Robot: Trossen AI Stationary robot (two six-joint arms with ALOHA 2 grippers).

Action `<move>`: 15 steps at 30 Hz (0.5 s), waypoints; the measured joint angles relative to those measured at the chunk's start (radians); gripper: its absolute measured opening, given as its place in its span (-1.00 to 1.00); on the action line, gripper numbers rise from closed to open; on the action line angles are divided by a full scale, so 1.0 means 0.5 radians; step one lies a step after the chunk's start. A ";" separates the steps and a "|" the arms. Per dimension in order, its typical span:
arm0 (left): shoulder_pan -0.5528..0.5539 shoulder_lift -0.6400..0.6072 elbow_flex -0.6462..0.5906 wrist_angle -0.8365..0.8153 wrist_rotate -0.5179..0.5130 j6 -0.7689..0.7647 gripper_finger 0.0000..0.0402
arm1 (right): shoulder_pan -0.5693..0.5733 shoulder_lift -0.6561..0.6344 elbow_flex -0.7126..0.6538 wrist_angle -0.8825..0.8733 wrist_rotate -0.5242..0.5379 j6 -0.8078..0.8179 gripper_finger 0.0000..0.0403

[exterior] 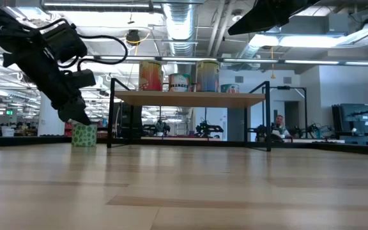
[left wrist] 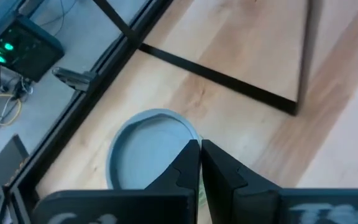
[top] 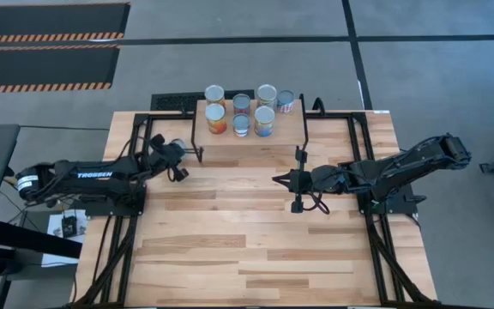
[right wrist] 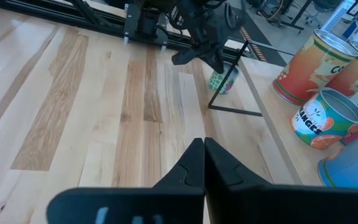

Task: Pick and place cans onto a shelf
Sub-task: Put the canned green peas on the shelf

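Observation:
I have my left gripper shut at the green can's rim, so I need to open it and pinch that rim (left wrist: 195, 133) before I carry the can toward my right gripper.
A green-labelled can (exterior: 84, 135) stands upright on the tabletop just left of the shelf (exterior: 190, 98). Its silver top shows in the left wrist view (left wrist: 145, 152). My left gripper (left wrist: 199, 152) is shut, slanting down, its tips at the rim of the can's top; it also shows in the high view (top: 178, 156). Several cans (top: 240, 113) stand on the shelf's wood top (top: 256, 148). My right gripper (top: 274, 178) is shut and empty, above the table's middle, in front of the shelf. My left gripper's shut fingertips (left wrist: 188, 155) lie at the rim of the green can's top (left wrist: 178, 127), slanting down from the table's left. I cannot tell whether they touch it. The can stands upright on the table.
The shelf's black legs (left wrist: 216, 76) stand close to the green can. An orange-labelled can (right wrist: 319, 118) and others crowd the shelf top. Black frame rails (top: 135, 146) run along the table's left and right sides. Bare tabletop (top: 256, 249) lies toward the near edge.

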 joint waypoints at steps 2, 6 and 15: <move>-0.064 -0.001 0.001 -0.029 -0.021 -0.062 -1.00 | 0.000 0.000 0.000 0.000 0.000 0.000 -0.94; -0.200 0.000 0.000 -0.094 -0.032 -0.234 -1.00 | 0.000 0.000 0.000 -0.001 0.000 0.000 -0.95; -0.323 0.000 0.077 -0.254 -0.210 -0.369 -1.00 | 0.000 0.000 0.000 -0.001 -0.001 -0.005 -0.93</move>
